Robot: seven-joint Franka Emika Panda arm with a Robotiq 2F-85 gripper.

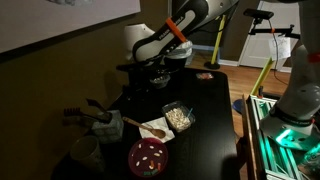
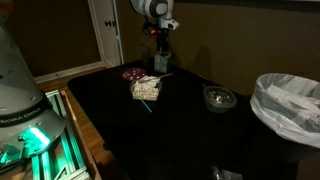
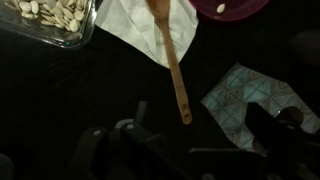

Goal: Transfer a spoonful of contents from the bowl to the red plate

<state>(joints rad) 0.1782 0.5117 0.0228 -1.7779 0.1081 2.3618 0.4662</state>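
Next, my gripper will go to the end of the wooden spoon's handle [image 1: 126, 120] [image 3: 183, 106], just past the white napkin, and close there.
A clear glass container of pale seeds [image 1: 178, 116] [image 2: 145, 89] [image 3: 50, 18] stands on the black table. Beside it a wooden spoon [image 1: 140, 126] [image 3: 173, 65] lies on a white napkin [image 1: 155, 129] [image 3: 135, 30], handle pointing away from the container. The red plate [image 1: 148, 156] [image 2: 132, 73] [image 3: 236, 6] lies next to the napkin. My gripper [image 1: 160, 78] [image 2: 160, 58] [image 3: 205, 125] hangs above the table, off the spoon's handle end. Its dark fingers are apart with nothing between them.
A patterned box [image 3: 255, 100] and dark objects [image 1: 98, 122] lie near the spoon. A pale mug [image 1: 86, 152] stands at the table corner. A small glass bowl [image 2: 218, 97] sits apart. A bin with a white bag [image 2: 290, 105] stands beside the table.
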